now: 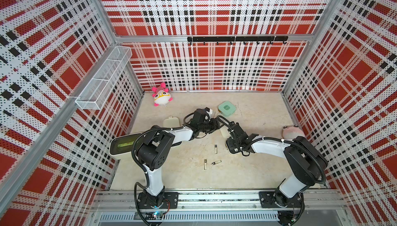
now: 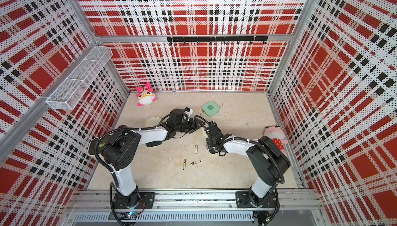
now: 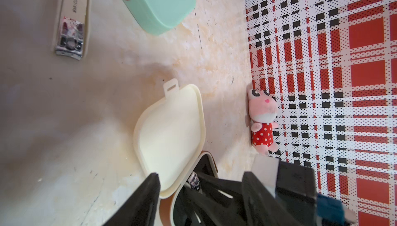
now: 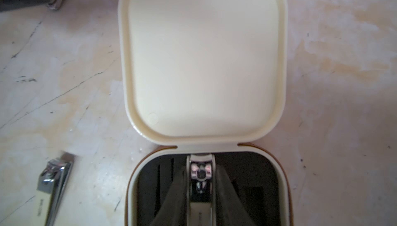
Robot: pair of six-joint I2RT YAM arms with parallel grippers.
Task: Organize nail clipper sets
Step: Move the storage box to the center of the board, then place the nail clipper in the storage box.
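Observation:
My right gripper needs to let go of the silver nail clipper, and it will go between the black tray's thin slits and its square hollow (image 1: 232,148) (image 4: 201,207).
An open cream case lies at mid-table, its lid (image 4: 204,59) folded flat and its black tray (image 4: 253,184) showing. My right gripper (image 4: 200,174) is shut on a silver nail clipper (image 4: 200,171) held over that tray. My left gripper (image 3: 199,184) is open and empty near this case's lid (image 3: 171,132): its fingers (image 3: 150,194) stand apart above the table. The mint green case (image 1: 227,108) sits shut further back. A second cream case (image 1: 171,122) lies open, partly under the left arm. Loose clippers (image 1: 216,149) (image 1: 205,164) (image 1: 216,162) lie nearer the front.
Another clipper (image 3: 71,23) lies beside the mint case (image 3: 159,1). A larger cream box (image 1: 122,147) stands at the left wall. Plush toys sit at the back left (image 1: 161,96) and right wall (image 1: 290,131). A wire basket (image 1: 103,79) hangs on the left wall.

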